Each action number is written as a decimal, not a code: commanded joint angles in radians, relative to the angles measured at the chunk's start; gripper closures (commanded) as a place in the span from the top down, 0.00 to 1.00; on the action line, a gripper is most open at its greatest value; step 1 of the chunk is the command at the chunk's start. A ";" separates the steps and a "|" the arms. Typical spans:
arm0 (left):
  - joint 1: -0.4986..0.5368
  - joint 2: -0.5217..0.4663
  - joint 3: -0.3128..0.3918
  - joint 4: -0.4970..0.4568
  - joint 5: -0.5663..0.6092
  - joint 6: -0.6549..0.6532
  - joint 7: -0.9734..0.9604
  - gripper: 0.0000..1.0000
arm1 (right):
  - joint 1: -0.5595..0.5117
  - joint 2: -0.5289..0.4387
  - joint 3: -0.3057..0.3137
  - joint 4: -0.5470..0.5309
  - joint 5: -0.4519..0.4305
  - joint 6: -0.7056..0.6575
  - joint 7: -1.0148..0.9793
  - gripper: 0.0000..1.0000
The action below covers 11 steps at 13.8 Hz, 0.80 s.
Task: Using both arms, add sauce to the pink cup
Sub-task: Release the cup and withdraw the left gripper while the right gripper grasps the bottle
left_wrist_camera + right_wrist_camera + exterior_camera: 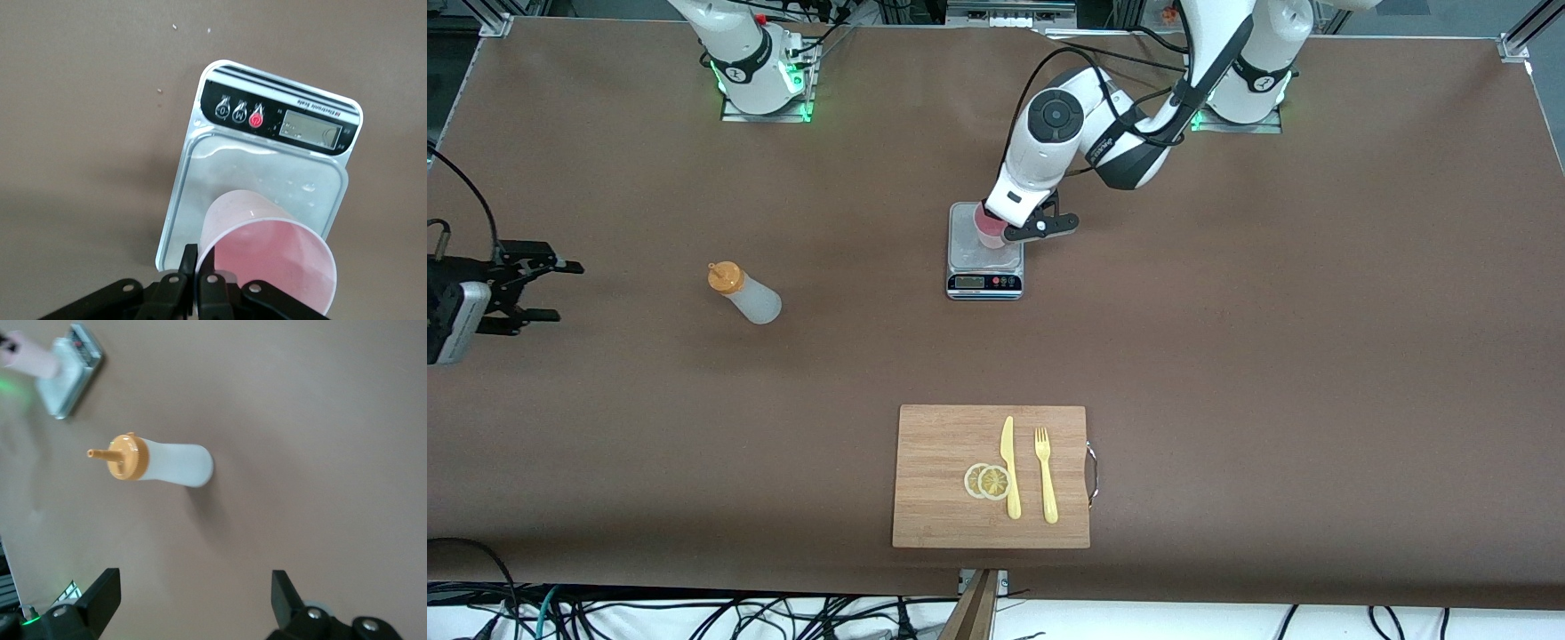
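The squeeze bottle's whitish body (752, 299) (169, 462) is the next place for my right gripper to go, and it should close there, just below the orange nozzle cap.
The pink cup (987, 233) (267, 257) sits on the plate of a small kitchen scale (984, 260) (220, 193) mid-table. My left gripper (1021, 229) (201, 263) is shut on the cup's rim, one finger inside the wall and one outside. The sauce, a whitish squeeze bottle with an orange nozzle cap (745, 295) (163, 461), stands toward the right arm's end of the table. My right gripper (559, 290) (193, 587) hovers open and empty at that end, apart from the bottle and pointing toward it.
A wooden cutting board (943, 436) lies nearer the front camera, carrying a yellow knife (1010, 467), a yellow fork (1046, 476) and two lemon slices (987, 481). Cables hang along the table's front edge.
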 commanded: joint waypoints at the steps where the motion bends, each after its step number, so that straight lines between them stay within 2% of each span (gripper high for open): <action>1: -0.028 0.028 0.026 0.059 0.020 -0.004 -0.024 0.00 | -0.022 -0.004 0.009 -0.100 0.126 0.004 -0.212 1.00; 3: -0.042 0.037 0.028 0.065 0.018 -0.004 -0.029 0.00 | -0.022 -0.001 0.009 -0.168 0.192 0.004 -0.333 1.00; 5: -0.050 0.047 0.029 0.065 0.020 -0.004 -0.032 0.00 | -0.020 0.004 0.012 -0.204 0.199 0.004 -0.418 1.00; 9: -0.057 0.051 0.037 0.066 0.022 0.016 -0.031 0.00 | -0.022 0.073 0.012 -0.260 0.286 0.004 -0.651 1.00; 10: -0.056 0.051 0.038 0.068 0.020 0.014 -0.028 0.19 | -0.022 0.088 0.010 -0.278 0.320 0.004 -0.704 1.00; 11: -0.056 0.047 0.043 0.068 0.019 0.014 -0.028 0.51 | -0.023 0.102 0.010 -0.295 0.350 0.004 -0.757 1.00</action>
